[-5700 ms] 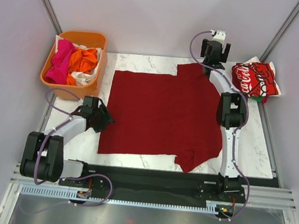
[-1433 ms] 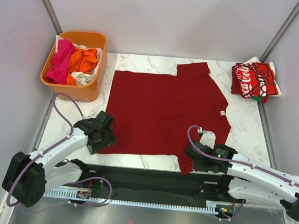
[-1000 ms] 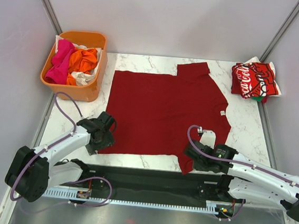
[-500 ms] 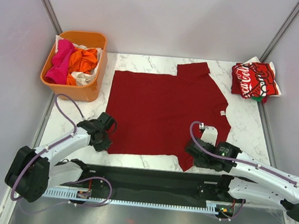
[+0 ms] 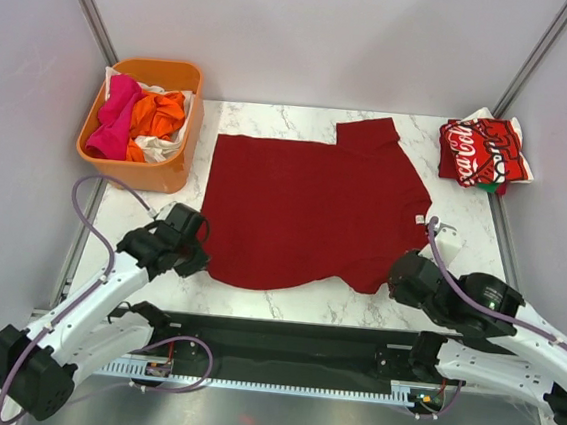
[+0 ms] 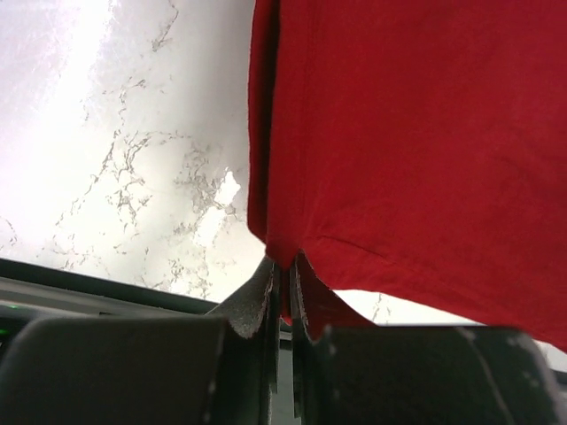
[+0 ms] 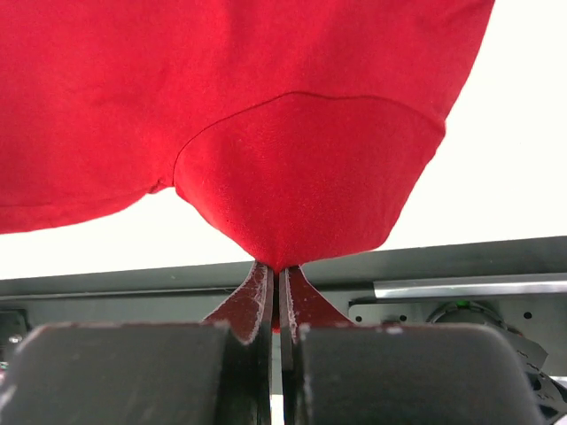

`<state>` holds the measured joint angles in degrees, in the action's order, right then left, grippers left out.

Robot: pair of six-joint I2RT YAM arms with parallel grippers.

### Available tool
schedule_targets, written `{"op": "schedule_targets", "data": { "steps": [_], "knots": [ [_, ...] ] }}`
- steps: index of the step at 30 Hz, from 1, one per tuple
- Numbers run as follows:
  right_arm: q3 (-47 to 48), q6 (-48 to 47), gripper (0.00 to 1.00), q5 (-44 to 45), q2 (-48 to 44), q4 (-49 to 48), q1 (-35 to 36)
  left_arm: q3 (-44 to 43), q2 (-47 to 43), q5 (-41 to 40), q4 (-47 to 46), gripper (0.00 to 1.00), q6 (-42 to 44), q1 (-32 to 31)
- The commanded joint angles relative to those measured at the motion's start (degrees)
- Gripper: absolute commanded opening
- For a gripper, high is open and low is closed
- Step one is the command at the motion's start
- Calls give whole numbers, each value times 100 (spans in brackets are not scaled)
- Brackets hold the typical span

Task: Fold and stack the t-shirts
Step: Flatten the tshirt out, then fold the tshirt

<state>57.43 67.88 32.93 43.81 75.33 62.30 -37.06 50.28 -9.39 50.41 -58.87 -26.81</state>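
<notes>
My left gripper needs to let go of the near corner of the dark-red t-shirt on the shirt's own side (image 5: pixel 224 174) nearest the orange tub.
A plain dark-red t-shirt (image 5: pixel 309 205) lies spread on the marble table (image 5: pixel 285 298), its near hem raised off the surface. My left gripper (image 5: pixel 195 255) is shut on the shirt's near left corner; in the left wrist view the cloth (image 6: pixel 416 133) runs down into the closed left gripper (image 6: pixel 283 268). My right gripper (image 5: pixel 399 277) is shut on the near right sleeve, and the right wrist view has that sleeve (image 7: pixel 301 168) hanging from the pinched right gripper (image 7: pixel 276 270). A folded red Coca-Cola tee (image 5: pixel 482 151) sits at the far right corner.
An orange tub (image 5: pixel 132 171) at the far left holds pink (image 5: pixel 117 111), orange (image 5: pixel 159 112) and white (image 5: pixel 159 145) tees. Booth walls close in on both sides. A black rail (image 5: pixel 291 339) runs along the table's near edge.
The left gripper closed on the shirt's near left corner. Both grippers then rose with the cloth, pulling the near hem away from the front edge; the right arm swung rightward.
</notes>
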Motion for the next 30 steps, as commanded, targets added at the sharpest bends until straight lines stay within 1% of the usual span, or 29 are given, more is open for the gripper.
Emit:
{"op": "schedule_targets", "data": {
  "steps": [1, 5, 8, 10, 13, 15, 16, 17, 18, 19, 20, 21, 22, 23, 24, 25, 27, 29, 30],
  "knots": [
    [382, 51, 0, 337, -66, 588, 19, -441, -159, 33, 399, 2, 226, 0],
    [725, -344, 0, 618, 74, 570, 19, -723, -72, 86, 461, 2, 350, 0],
    [1111, -494, 0, 934, 382, 518, 19, -1039, 157, 121, 443, 2, 508, 0],
    [1437, -775, 0, 1005, 759, 422, 19, -1356, 410, 95, 443, 2, 710, 9],
    [1666, -1223, 0, 883, 1339, 228, -7, -1804, 701, 60, 443, 2, 973, 44],
    [1684, -1504, 0, 506, 1725, 27, -113, -2128, 991, 60, 443, 2, 1140, 88],
    [1658, -1880, 0, 321, 1797, -244, -357, -2217, 1079, 69, 426, 2, 1211, 105],
    [1597, -2127, 0, -281, 1858, -447, -542, -2314, 1280, 77, 417, 2, 1281, 175],
    [1457, -2356, 0, -583, 1903, -632, -770, -2480, 1378, 95, 417, 2, 1447, 228],
    [1403, -2732, 0, -795, 1903, -912, -1312, -2569, 1501, 112, 408, 2, 1544, 290],
    [1333, -2927, 0, -1293, 1886, -1071, -1596, -2639, 1589, 147, 408, 2, 1615, 473],
    [1271, -3138, 0, -1515, 1859, -1186, -1886, -2779, 1747, 270, 391, 2, 1764, 570],
    [1279, -3297, 0, -1735, 1868, -1335, -2393, -2833, 1818, 340, 356, 2, 1843, 676],
    [1297, -3638, 0, -1928, 1894, -1406, -2607, -2894, 1871, 393, 303, 2, 1896, 842],
    [1349, -3789, 0, -2313, 2051, -1459, -2809, -3017, 2019, 481, 268, 2, 2001, 905],
    [1393, -3895, 0, -2456, 2157, -1503, -3081, -3087, 2099, 525, 241, 2, 2055, 949],
    [1498, -4220, 0, -2789, 2524, -1591, -3233, -3315, 2370, 587, 215, 2, 2151, 1028],
    [1587, -4414, 0, -2914, 2746, -1705, -3409, -3474, 2573, 596, 215, 2, 2222, 1081],
    [1683, -4484, 0, -2976, 2999, -1741, -3470, -3605, 2661, 605, 197, 2, 2248, 1099]
  ]
}}
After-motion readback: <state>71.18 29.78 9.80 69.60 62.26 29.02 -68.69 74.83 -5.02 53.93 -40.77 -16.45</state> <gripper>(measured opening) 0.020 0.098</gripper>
